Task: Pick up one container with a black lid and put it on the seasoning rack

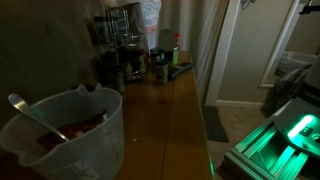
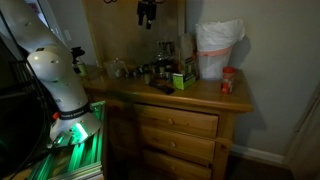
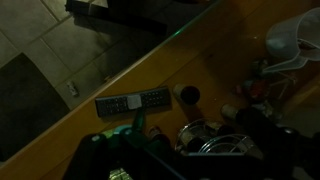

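Observation:
I should next lower my gripper to the container that sits beside the remote control, and then close it on the container's black lid (image 1: 162,64) (image 3: 188,95).
The seasoning rack (image 1: 120,42) is a tall dark stand at the back of the wooden counter (image 1: 165,120). In the wrist view its round wire tiers (image 3: 215,142) show from above, dim. A small container with a black lid (image 3: 187,95) stands on the counter beside a remote control (image 3: 133,102). More small jars stand by the rack in an exterior view (image 1: 160,62). My gripper (image 2: 147,14) hangs high above the counter, well clear of everything. Its two fingers look apart with nothing between them. In the wrist view the fingers show dimly at the bottom.
A big translucent measuring jug (image 1: 70,135) with a spoon stands near the camera. A white bag (image 2: 218,48), a red jar (image 2: 228,80) and a green box (image 2: 183,78) are on the dresser top. The counter edge drops to a tiled floor (image 3: 60,40).

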You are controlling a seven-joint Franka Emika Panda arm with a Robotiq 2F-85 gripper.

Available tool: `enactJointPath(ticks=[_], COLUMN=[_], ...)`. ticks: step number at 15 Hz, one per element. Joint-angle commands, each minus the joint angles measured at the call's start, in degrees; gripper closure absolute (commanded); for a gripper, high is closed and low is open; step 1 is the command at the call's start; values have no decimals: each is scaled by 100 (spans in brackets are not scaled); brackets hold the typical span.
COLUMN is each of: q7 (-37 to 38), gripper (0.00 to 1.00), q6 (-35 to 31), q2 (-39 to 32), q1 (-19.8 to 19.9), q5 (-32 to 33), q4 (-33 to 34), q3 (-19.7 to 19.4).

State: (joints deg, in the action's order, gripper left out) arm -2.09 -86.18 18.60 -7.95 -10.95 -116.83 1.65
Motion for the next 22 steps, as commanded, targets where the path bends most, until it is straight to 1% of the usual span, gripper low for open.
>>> enactJointPath(ticks=[1,3,6,7,10,11,12,14,16,18,19,20,22], q7=[-27,-142,-560,-721,-949,-941,-770,-817,-841,-1282,-1404,-1630,-1933], gripper=[0,0,0,0,0,0,0,0,0,0,0,0,0], q6=[16,45,-389,-497,-737,-662,-563,-588,-589,-1275,-1668,-2015,-2789], q2=[-3,2,172,146,79,44,0,-5,-4,52,101,141,234], q1=[115,78,-126,-168,-258,-272,-251,-267,-267,-311,-322,-370,-428], q5=[-24,58,91,237,260,206,159,160,160,-51,-43,-266,-369], q4=[12,-47,-585,-723,-1118,-1165,-964,-1114,-1128,-1586,-1800,-2049,-2531], q3=[96,130,396,500,638,643,650,660,654,573,585,539,549])
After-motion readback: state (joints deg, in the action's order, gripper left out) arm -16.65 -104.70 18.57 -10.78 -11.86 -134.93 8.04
